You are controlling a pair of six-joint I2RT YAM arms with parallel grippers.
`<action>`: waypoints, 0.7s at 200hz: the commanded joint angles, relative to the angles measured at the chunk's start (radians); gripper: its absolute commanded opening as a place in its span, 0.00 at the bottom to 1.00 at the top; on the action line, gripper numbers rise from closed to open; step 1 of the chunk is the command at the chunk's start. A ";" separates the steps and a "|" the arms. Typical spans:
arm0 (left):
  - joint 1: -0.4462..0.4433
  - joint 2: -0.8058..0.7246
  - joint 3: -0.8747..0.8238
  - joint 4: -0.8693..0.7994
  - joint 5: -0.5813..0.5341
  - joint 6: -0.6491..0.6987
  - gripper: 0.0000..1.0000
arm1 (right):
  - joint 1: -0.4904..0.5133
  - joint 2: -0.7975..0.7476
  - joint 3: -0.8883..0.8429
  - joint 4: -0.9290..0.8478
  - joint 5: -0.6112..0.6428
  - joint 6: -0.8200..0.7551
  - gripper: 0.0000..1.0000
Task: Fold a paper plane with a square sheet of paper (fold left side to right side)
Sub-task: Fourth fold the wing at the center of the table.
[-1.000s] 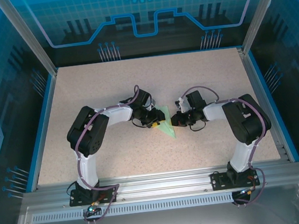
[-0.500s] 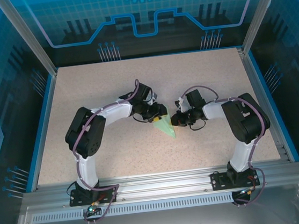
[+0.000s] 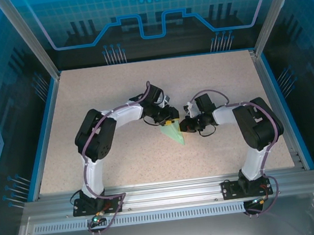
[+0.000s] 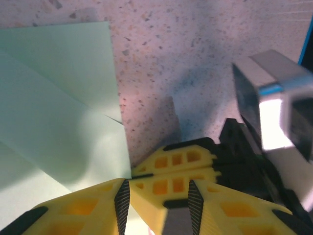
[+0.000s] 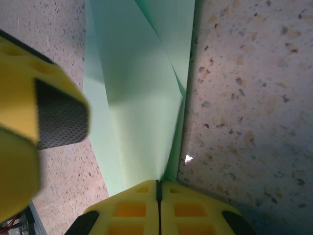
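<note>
The paper's tip lies free while my right gripper holds the paper's folded edge beside my left gripper, so it should open and take the paper's tip (image 3: 183, 143).
The pale mint-green sheet of paper (image 3: 174, 131) lies mid-table, folded into a slim pointed shape with its tip toward the near edge. In the right wrist view its raised folded layer (image 5: 142, 98) runs down into the seam of my right gripper (image 5: 157, 185), which is shut on that edge. My left gripper (image 3: 170, 120) hovers over the paper's far end, jaws apart. In the left wrist view the left gripper (image 4: 157, 188) is open, the right gripper's shut yellow tips (image 4: 173, 169) show through its gap, and the paper (image 4: 58, 112) lies to the left.
The speckled beige table (image 3: 114, 88) has a blue raised rim and patterned blue and black walls around it. The two grippers (image 3: 183, 127) stand almost tip to tip. One left finger with its black pad (image 5: 54, 117) looms beside the paper in the right wrist view.
My left gripper has moved right and slightly away from me, from the paper's left edge to its far end, close to the right gripper. The right arm and the paper have stayed put.
</note>
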 commanded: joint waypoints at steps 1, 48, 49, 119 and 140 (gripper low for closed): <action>-0.005 0.035 0.043 -0.039 0.018 0.026 0.41 | -0.013 0.054 -0.014 -0.114 0.082 -0.024 0.06; 0.006 0.089 0.053 -0.073 -0.026 0.051 0.41 | -0.014 0.052 -0.014 -0.127 0.092 -0.035 0.06; 0.006 0.089 0.054 -0.073 -0.027 0.051 0.40 | -0.013 0.053 -0.014 -0.127 0.092 -0.035 0.06; 0.016 0.132 0.021 -0.061 -0.042 0.047 0.40 | -0.014 0.022 -0.015 -0.115 0.061 -0.041 0.08; 0.014 0.132 -0.013 -0.038 -0.041 0.038 0.40 | -0.016 -0.045 -0.011 -0.123 0.043 -0.040 0.17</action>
